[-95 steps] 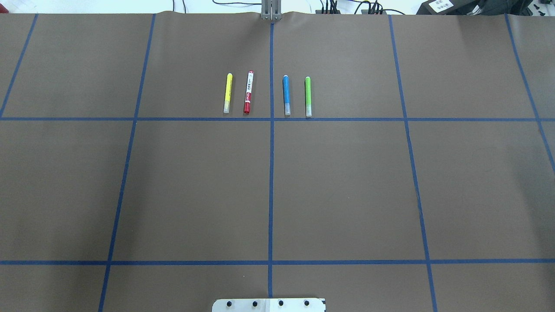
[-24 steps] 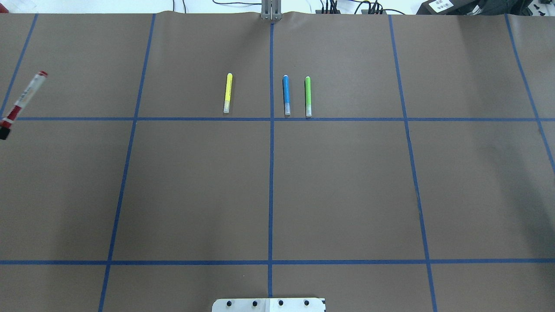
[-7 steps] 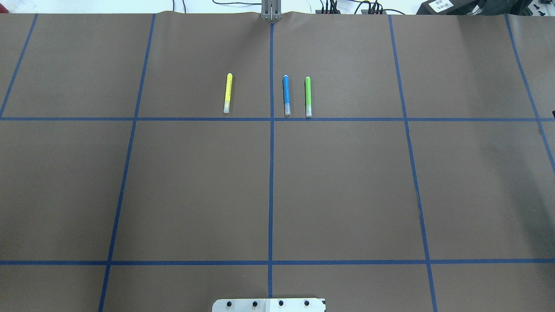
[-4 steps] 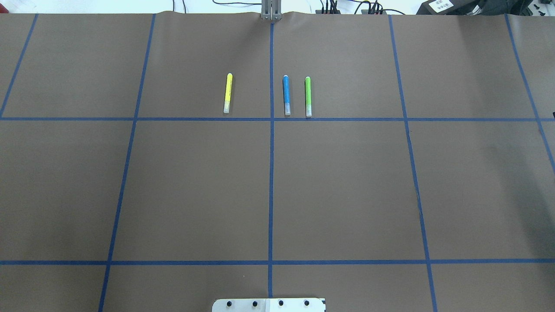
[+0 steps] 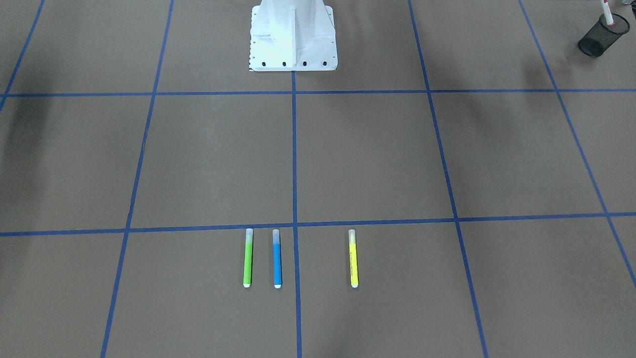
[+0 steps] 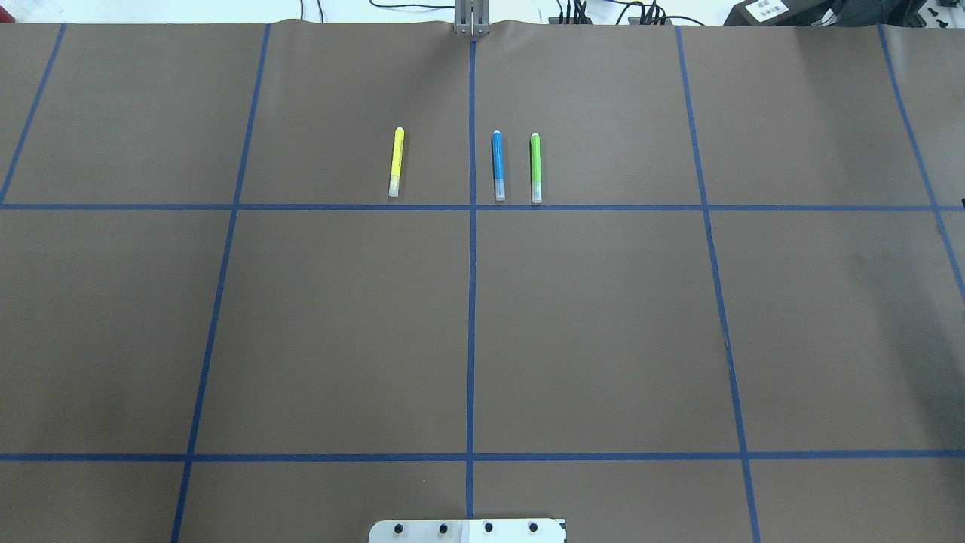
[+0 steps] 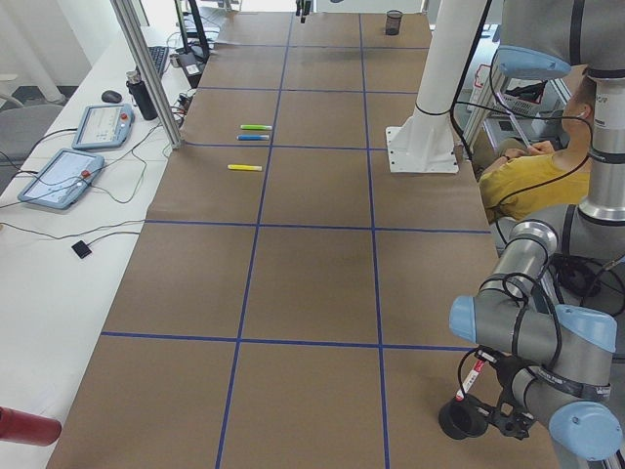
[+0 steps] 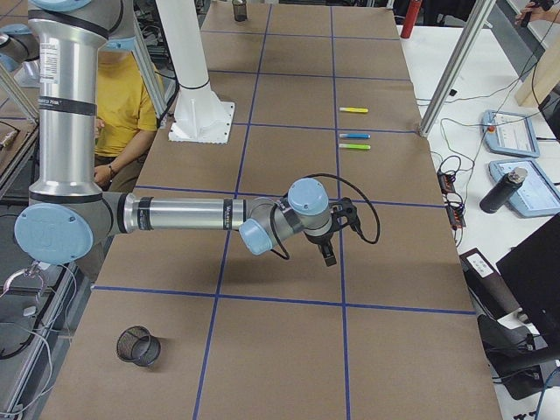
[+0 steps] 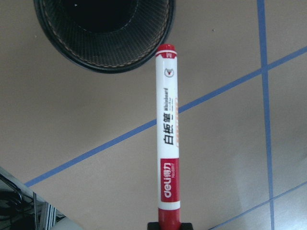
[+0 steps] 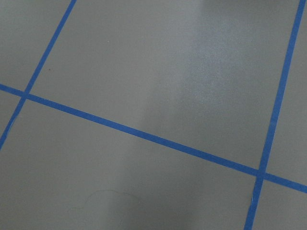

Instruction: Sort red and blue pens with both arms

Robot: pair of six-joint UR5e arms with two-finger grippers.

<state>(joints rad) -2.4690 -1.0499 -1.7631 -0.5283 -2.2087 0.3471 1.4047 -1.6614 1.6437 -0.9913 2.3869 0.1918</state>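
Next, I release the red marker, now just above the cup's rim, from my left gripper inside the black mesh cup [image 5: 610, 27] [image 9: 108, 24] next to its free end.
The red marker [image 9: 168, 134] hangs upright with my left gripper [image 9: 169, 224] shut on its red upper end. Its capped end sits just above the rim of a black mesh cup [image 9: 103, 33]. The left side view shows the marker [image 7: 468, 379] over that cup [image 7: 463, 420], at the near arm. The blue pen [image 6: 497, 166] lies flat on the mat, between the yellow and green pens. My right gripper [image 8: 328, 251] hovers over bare mat; I cannot tell whether it is open or shut.
A yellow pen [image 6: 395, 162] and a green pen [image 6: 535, 167] lie parallel to the blue one. A second mesh cup [image 8: 138, 346] stands at the right arm's end of the table. The white pedestal [image 5: 292, 35] is at mid-table. A person in yellow [image 7: 527, 176] sits behind the robot.
The red marker left its place between the yellow and blue pens and went out of the overhead view on the left. The other pens have not moved.
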